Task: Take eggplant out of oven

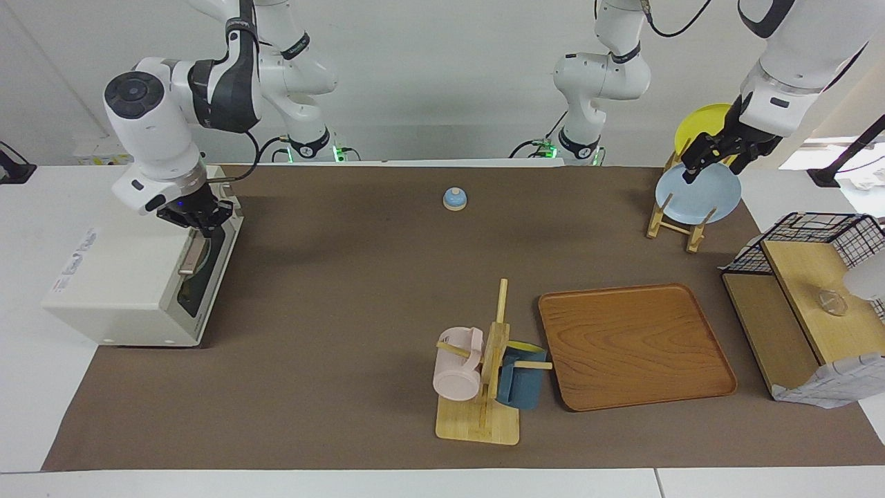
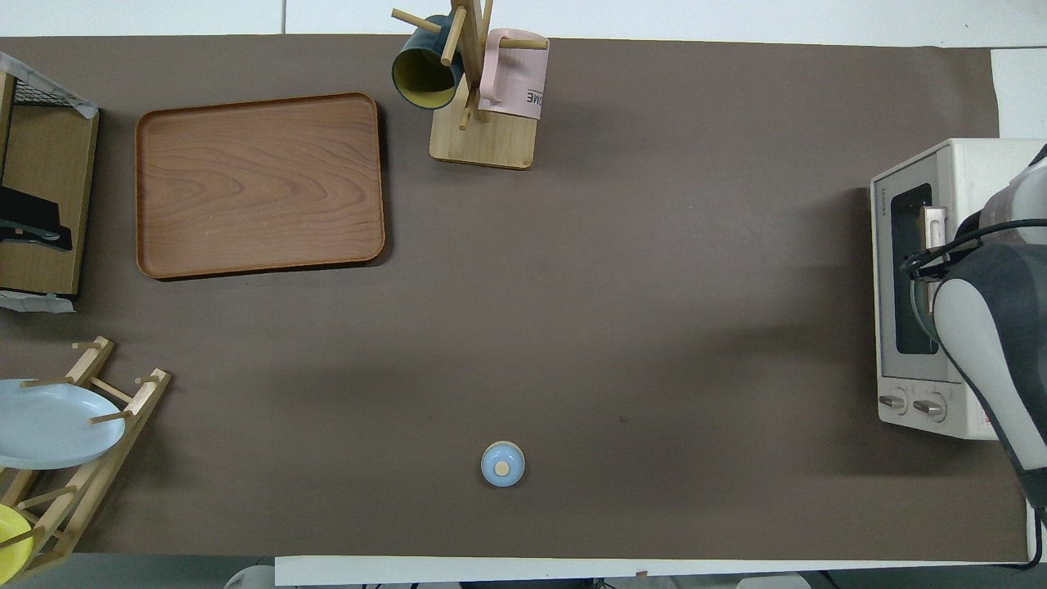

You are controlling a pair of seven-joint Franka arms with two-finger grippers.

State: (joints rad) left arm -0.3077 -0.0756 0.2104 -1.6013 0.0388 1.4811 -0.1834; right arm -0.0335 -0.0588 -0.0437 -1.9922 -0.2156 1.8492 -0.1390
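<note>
The oven door, which is still shut, will be let go by my right gripper once it lies open over the brown mat before the oven [image 2: 828,278].
The cream-white oven [image 1: 117,277] stands at the right arm's end of the table, its dark glass door shut. It also shows in the overhead view [image 2: 916,172]. The eggplant is hidden; nothing of it shows through the glass. My right gripper [image 1: 196,223] is down at the end of the door's bar handle [image 1: 188,261] that is nearer to the robots. In the overhead view the right arm covers that end of the handle [image 2: 932,222]. My left gripper [image 1: 715,166] waits open and empty, up over the plate rack.
A plate rack holds a blue plate [image 1: 698,197] and a yellow plate [image 1: 698,124] at the left arm's end. A wooden tray [image 1: 636,346], a mug tree [image 1: 484,415] with two mugs, a small blue bell [image 1: 454,199] and a wooden shelf [image 1: 809,304] stand on the brown mat.
</note>
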